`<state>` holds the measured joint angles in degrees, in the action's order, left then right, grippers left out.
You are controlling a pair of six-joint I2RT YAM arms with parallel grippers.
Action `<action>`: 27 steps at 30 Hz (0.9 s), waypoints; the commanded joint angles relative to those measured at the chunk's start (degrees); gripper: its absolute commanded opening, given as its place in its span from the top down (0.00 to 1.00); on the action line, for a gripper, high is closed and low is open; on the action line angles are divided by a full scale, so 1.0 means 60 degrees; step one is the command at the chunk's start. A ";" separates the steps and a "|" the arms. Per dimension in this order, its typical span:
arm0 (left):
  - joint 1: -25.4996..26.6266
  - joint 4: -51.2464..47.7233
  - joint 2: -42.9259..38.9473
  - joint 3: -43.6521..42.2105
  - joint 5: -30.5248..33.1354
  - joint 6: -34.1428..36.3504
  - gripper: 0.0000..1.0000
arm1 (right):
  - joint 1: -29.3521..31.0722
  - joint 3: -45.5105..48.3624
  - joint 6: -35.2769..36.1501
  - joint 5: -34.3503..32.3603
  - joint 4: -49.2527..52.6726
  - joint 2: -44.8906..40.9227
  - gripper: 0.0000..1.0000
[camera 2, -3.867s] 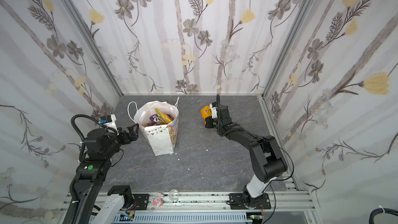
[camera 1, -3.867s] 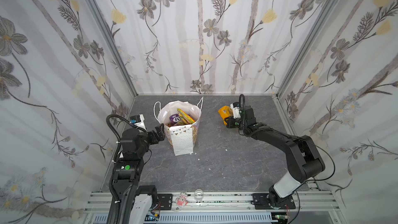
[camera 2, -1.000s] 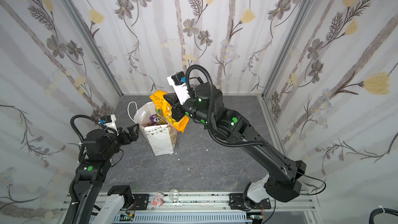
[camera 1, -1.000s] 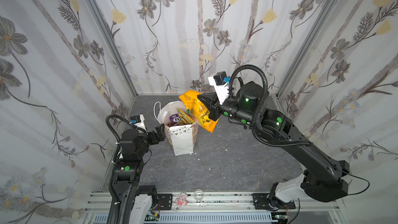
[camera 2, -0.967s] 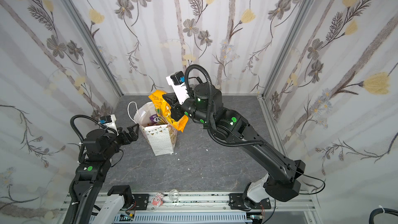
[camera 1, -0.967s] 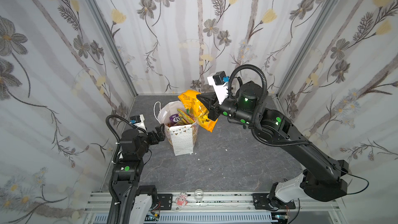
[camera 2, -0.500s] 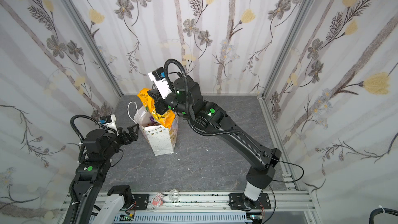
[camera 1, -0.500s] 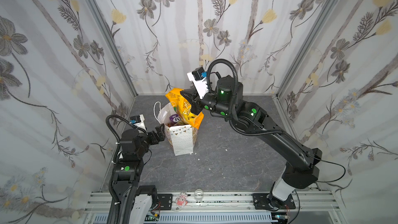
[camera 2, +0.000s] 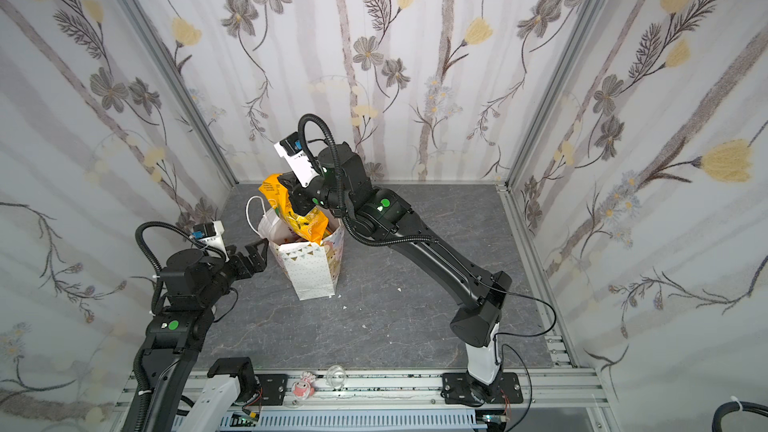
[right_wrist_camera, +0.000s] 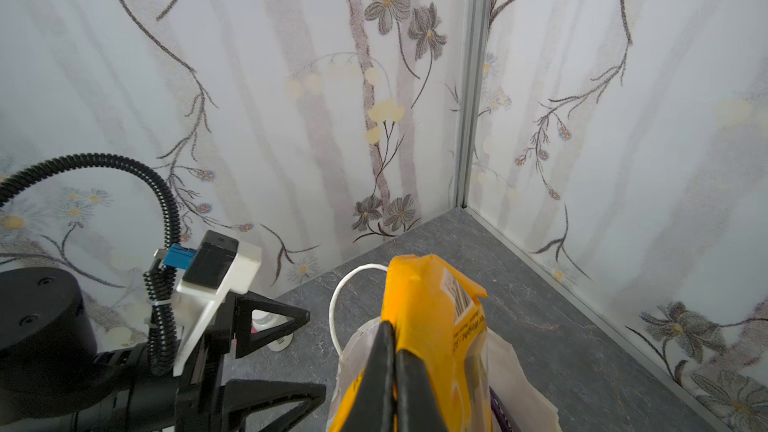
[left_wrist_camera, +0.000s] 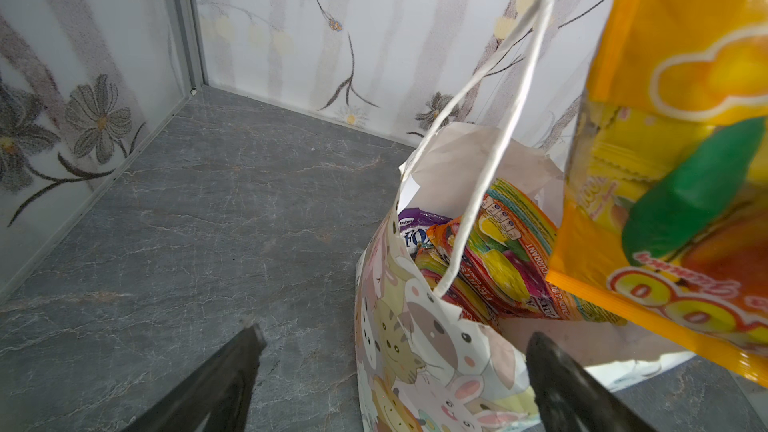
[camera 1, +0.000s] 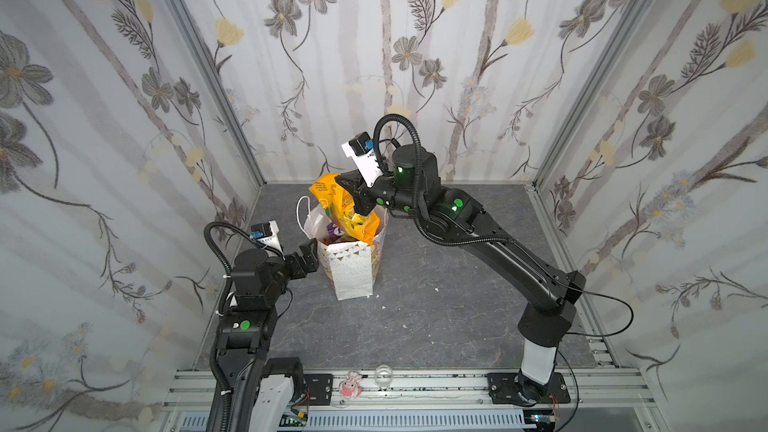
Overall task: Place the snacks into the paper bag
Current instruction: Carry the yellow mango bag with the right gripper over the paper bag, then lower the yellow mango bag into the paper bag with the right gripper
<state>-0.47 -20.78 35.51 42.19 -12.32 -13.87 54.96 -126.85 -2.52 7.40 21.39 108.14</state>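
The robot's right gripper will release the puffy yellow-orange packet, now hanging over the bag's mouth, on the orange snacks inside the white paper bag point(camera 1: 339, 221) point(right_wrist_camera: 438, 404).
The white paper bag point(camera 1: 353, 272) point(camera 2: 312, 274) stands left of the floor's middle, with cartoon animals on one wall point(left_wrist_camera: 419, 326). A purple packet point(left_wrist_camera: 415, 231) and orange snacks point(left_wrist_camera: 498, 268) lie inside it. My right gripper point(camera 1: 353, 198) point(camera 2: 297, 198) point(right_wrist_camera: 392, 336) is shut on a puffy yellow-orange packet point(camera 1: 343, 211) point(camera 2: 293, 211) point(left_wrist_camera: 685, 139) point(right_wrist_camera: 432, 326). The packet hangs over the bag's mouth. My left gripper point(camera 1: 309, 252) point(camera 2: 255, 252) point(left_wrist_camera: 395, 336) stands open and empty at the bag's left side, and the bag's wall shows between its fingers.
A small white thing with some pink on it sits on the floor behind the left gripper. Small white crumbs point(camera 1: 436, 288) lie right of the bag. A pink figure point(camera 1: 349, 388) and a clear dome point(camera 1: 384, 374) sit on the front rail. Patterned walls close three sides.
The right arm carried the yellow-orange packet from the bag's right edge to above the bag, and in the last half second moved it further over the mouth. The left arm has not moved.
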 commanded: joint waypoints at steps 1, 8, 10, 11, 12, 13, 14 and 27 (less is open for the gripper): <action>-0.0010 0.0295 -0.0007 0.0000 -0.0042 0.0026 0.00 | -0.0032 -0.0143 0.0230 0.0178 -0.1458 0.0130 1.00; -0.0009 0.0284 0.0014 -0.0001 -0.0013 0.0023 0.00 | -0.0220 -0.0187 0.0061 0.0468 -0.1899 0.0454 1.00; -0.0009 0.0284 0.0015 -0.0007 0.0002 0.0026 0.00 | -0.0253 -0.0187 -0.0084 0.0609 -0.1997 0.0564 1.00; -0.0017 0.0284 0.0015 -0.0002 0.0002 0.0019 0.00 | -0.0240 -0.0180 -0.0120 0.0575 -0.2029 0.0634 1.00; -0.0010 0.0282 0.0013 -0.0009 0.0003 0.0026 0.00 | -0.0200 -0.0178 -0.0109 0.0613 -0.2047 0.0716 1.00; -0.0006 0.0284 0.0020 -0.0012 0.0004 0.0025 0.00 | -0.0148 -0.0177 -0.0115 0.0619 -0.2086 0.0809 1.00; -0.0010 0.0284 0.0029 -0.0003 0.0010 0.0026 0.00 | -0.0089 -0.0181 -0.0092 0.0574 -0.2103 0.0910 1.00; -0.0010 0.0254 0.0073 0.0014 0.0091 0.0035 0.00 | 0.0030 0.1754 -0.0403 0.0753 -0.3751 0.0494 1.00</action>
<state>-0.49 -20.78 35.92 42.19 -12.12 -13.87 55.27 -119.42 -4.10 11.42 8.93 113.73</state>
